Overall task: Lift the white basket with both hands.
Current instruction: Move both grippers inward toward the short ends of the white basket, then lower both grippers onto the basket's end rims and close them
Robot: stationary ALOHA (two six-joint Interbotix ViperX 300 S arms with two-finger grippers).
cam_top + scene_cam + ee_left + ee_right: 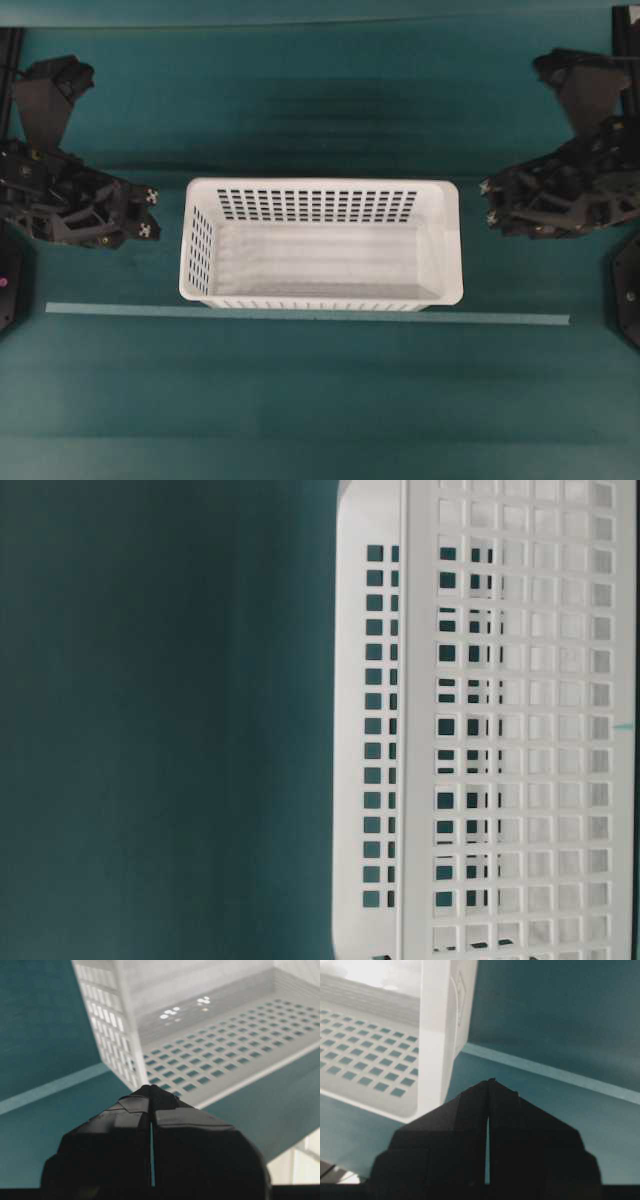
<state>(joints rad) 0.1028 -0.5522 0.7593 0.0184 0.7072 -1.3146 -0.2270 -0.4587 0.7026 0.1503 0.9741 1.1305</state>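
Observation:
The middle of the short side's rim (452, 240) (435, 1010) of the white basket, at the end nearest my right gripper, will be gripped by that gripper.
The white basket (320, 300) stands empty on the teal table in the overhead view, its slotted walls also filling the right of the table-level view as the white basket (480, 730). My left gripper (150, 212) rests left of the basket, a short gap from its left wall, shut on nothing. My right gripper (487, 202) sits just right of the right wall, also shut and empty. In the left wrist view the shut left gripper (150, 1089) points at the basket (210, 1060). The right gripper (491, 1081) in the right wrist view points past a corner of the basket (437, 1035).
A pale teal tape line (300, 314) runs across the table just in front of the basket. Black arm bases stand at the far left (45, 95) and far right (590, 85) edges.

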